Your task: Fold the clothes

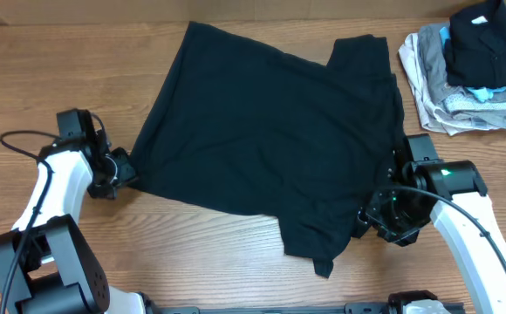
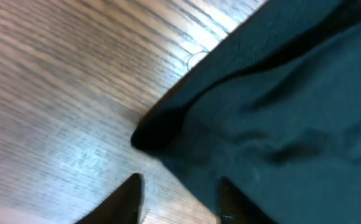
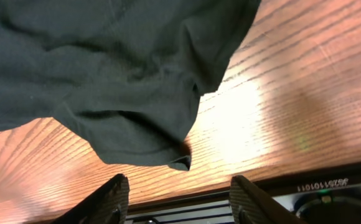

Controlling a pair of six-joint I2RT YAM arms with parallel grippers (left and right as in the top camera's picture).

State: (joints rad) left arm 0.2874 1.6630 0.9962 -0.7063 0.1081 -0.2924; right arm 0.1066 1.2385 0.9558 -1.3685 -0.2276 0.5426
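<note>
The black T-shirt's sleeve sticks out toward the table's front edge while my open right gripper is over the T-shirt's crumpled side, so next I move over and pinch that sleeve (image 1: pixel 323 266).
A black T-shirt (image 1: pixel 275 131) lies spread on the wooden table. My left gripper (image 1: pixel 122 171) is open at the shirt's lower left corner. In the left wrist view the corner (image 2: pixel 152 134) lies just ahead of the fingers (image 2: pixel 179 196), and both fingers are still above the cloth, touching nothing. My right gripper (image 1: pixel 368 220) is open at the shirt's lower right edge. In the right wrist view the hem corner (image 3: pixel 180 158) sits just beyond the open fingers (image 3: pixel 177 199), not between them.
A pile of folded clothes (image 1: pixel 471 70), grey and light blue with a black garment on top, sits at the table's back right. The table's front edge (image 3: pixel 230 186) runs close under my right gripper.
</note>
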